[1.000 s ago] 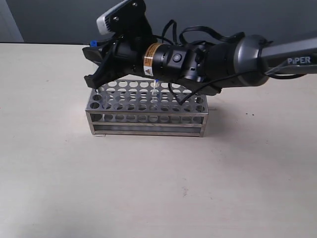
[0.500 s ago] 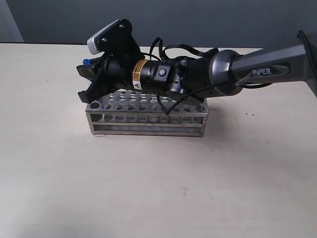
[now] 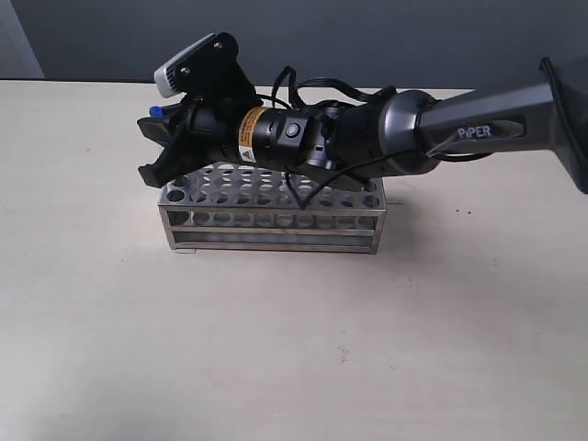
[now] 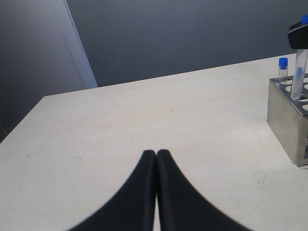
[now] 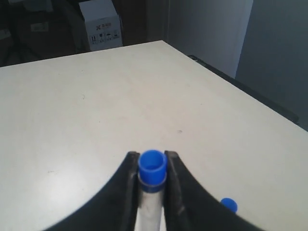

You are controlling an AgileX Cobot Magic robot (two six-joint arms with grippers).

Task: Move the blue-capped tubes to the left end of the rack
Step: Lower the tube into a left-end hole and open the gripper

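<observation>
The robot's right gripper should release the blue-capped tube in the steel rack's end row (image 3: 178, 169), behind the empty hole at the front corner. The held tube now hangs upright at a hole.
The shiny steel rack (image 3: 276, 220) stands mid-table. My right gripper (image 3: 152, 147) reaches across it to its left end and is shut on a blue-capped tube (image 5: 152, 168) just below the cap; its cap (image 3: 158, 112) peeks out by the fingers. In the left wrist view this held tube (image 4: 298, 72) hangs upright with its lower end at a hole in the rack's (image 4: 284, 120) end row. A second blue-capped tube (image 4: 283, 67) stands in the rack beside it, its cap (image 5: 228, 204) also showing. My left gripper (image 4: 156, 153) is shut and empty, off to the rack's left.
The right arm's dark body (image 3: 367, 138) lies low over most of the rack's top and hides the holes behind it. Pale bare tabletop (image 3: 276, 349) surrounds the rack. A white box (image 5: 100, 24) sits beyond the table's far edge.
My right arm has shifted the held tube slightly leftward over the rack's left end and sunk a little lower. The left gripper has stayed put.
</observation>
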